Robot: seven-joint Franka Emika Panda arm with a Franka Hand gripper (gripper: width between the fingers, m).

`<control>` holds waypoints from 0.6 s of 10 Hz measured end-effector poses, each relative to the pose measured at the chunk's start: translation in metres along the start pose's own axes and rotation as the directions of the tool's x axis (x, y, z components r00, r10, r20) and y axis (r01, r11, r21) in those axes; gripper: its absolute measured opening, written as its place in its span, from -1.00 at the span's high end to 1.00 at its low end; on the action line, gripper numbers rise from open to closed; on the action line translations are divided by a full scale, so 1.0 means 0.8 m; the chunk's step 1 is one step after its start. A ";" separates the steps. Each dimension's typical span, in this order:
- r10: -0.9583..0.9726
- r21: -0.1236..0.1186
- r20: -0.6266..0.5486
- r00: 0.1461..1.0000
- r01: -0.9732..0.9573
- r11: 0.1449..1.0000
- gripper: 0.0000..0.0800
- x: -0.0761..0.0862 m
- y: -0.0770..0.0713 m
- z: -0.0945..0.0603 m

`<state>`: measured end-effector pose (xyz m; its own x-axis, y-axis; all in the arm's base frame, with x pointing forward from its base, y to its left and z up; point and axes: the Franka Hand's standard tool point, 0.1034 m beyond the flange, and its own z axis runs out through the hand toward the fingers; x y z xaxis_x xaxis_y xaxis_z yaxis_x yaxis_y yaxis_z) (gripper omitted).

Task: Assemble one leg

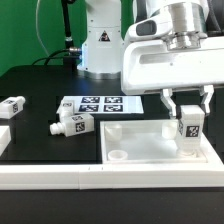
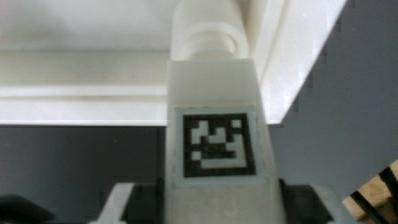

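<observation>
The upright leg at the panel's corner has my gripper slanted against it, so I need to open, straighten above it and grip the leg's top end (image 1: 191, 112) before screwing it in.
My gripper (image 1: 187, 108) is shut on a leg (image 1: 188, 127), a small white block with a black-and-white tag on its face. I hold it upright over the exterior view's right side of the large white square panel (image 1: 140, 146), its lower end at or just above the panel floor. In the wrist view the held leg (image 2: 217, 120) fills the middle, its rounded stub end (image 2: 215, 40) pointing at the panel's rim (image 2: 89, 75), with dark finger pads (image 2: 294, 200) on both sides. Three more legs lie on the black table: two (image 1: 74, 123) left of the panel, one (image 1: 12, 106) at the far left.
The marker board (image 1: 96, 104) lies flat behind the panel. A white piece (image 1: 5, 138) sits at the exterior view's left edge. A long white bar (image 1: 110, 178) runs along the table's front edge. A round hole (image 1: 118, 155) shows in the panel's floor.
</observation>
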<state>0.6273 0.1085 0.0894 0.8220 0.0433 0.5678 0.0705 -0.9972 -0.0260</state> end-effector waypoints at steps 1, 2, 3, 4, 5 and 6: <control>-0.004 -0.004 0.001 1.000 0.004 1.000 0.29 -0.004 0.004 0.003; -0.007 -0.004 -0.004 1.000 0.007 1.000 0.29 -0.006 0.003 0.005; -0.011 -0.004 -0.020 1.000 0.011 1.000 0.29 -0.006 0.000 0.006; -0.012 -0.004 -0.020 1.000 0.012 1.000 0.29 -0.006 0.000 0.006; -0.014 -0.004 -0.017 1.000 0.014 1.000 0.29 -0.006 0.000 0.006; -0.016 -0.004 -0.014 1.000 0.016 1.000 0.14 -0.007 0.000 0.007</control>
<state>0.6257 0.1085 0.0817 0.8129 0.0589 0.5794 0.0817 -0.9966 -0.0134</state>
